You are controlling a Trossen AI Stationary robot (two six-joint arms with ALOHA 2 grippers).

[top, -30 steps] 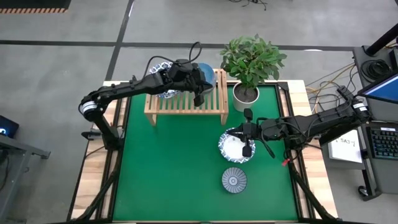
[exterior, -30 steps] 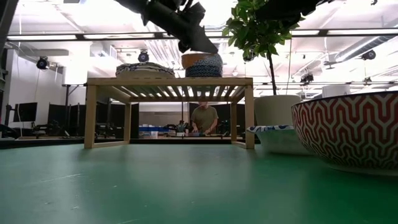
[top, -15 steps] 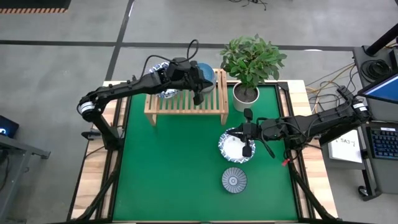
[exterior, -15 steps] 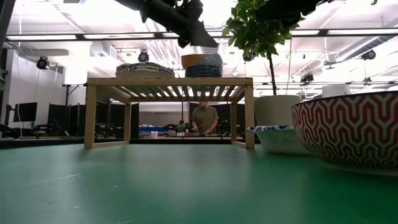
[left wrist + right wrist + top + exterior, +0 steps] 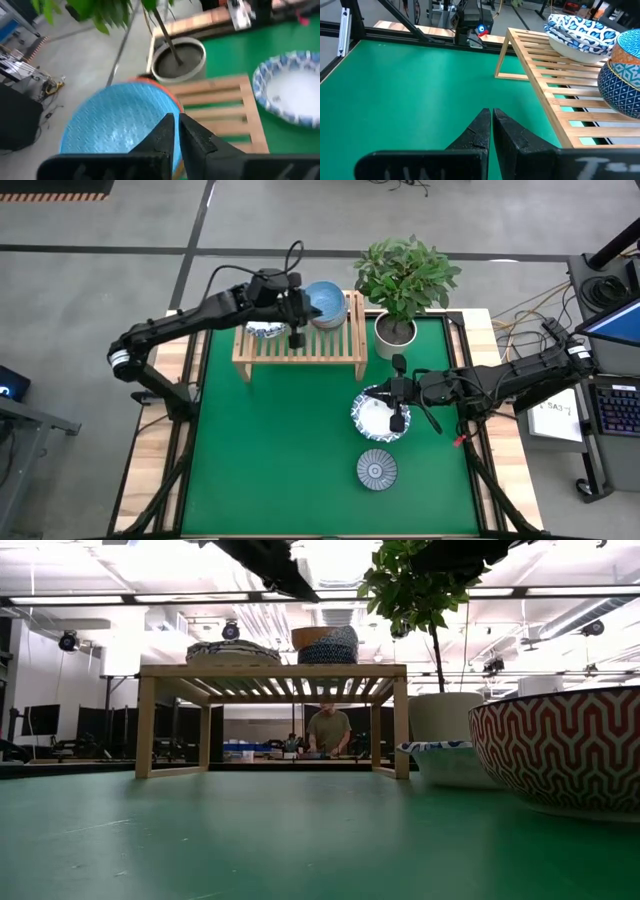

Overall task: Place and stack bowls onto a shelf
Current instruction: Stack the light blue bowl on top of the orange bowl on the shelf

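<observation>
I will open my left gripper, take the light-blue bowl by its near rim [image 5: 176, 104] and level it before backing off, because it sits slanted on the stack of small bowls.
On the light-wood shelf [image 5: 300, 352] stand a stack of white, blue-rimmed bowls [image 5: 262, 330] at its left end and a stack of small bowls at its right end, with the light-blue bowl [image 5: 325, 302] on top. My left gripper [image 5: 296, 338] is shut and hangs above the shelf between the two stacks, touching nothing. My right gripper [image 5: 397, 420] is shut and waits above a white, blue-rimmed bowl [image 5: 380, 415] on the table. A grey-blue patterned bowl [image 5: 377, 470] sits nearer the table's near edge. In the left wrist view the light-blue bowl [image 5: 120, 125] lies just beyond my left gripper [image 5: 175, 132].
A potted plant [image 5: 405, 275] in a white pot [image 5: 396, 330] stands right of the shelf's right end. The green table's left and near-left parts [image 5: 270, 450] hold nothing. A person [image 5: 328, 730] shows far behind the shelf in the low view.
My left gripper has risen away from the top of the small-bowl stack and moved toward the table's left, so the light-blue bowl now shows uncovered from above. The stack has stayed on the shelf. The right arm has kept still.
</observation>
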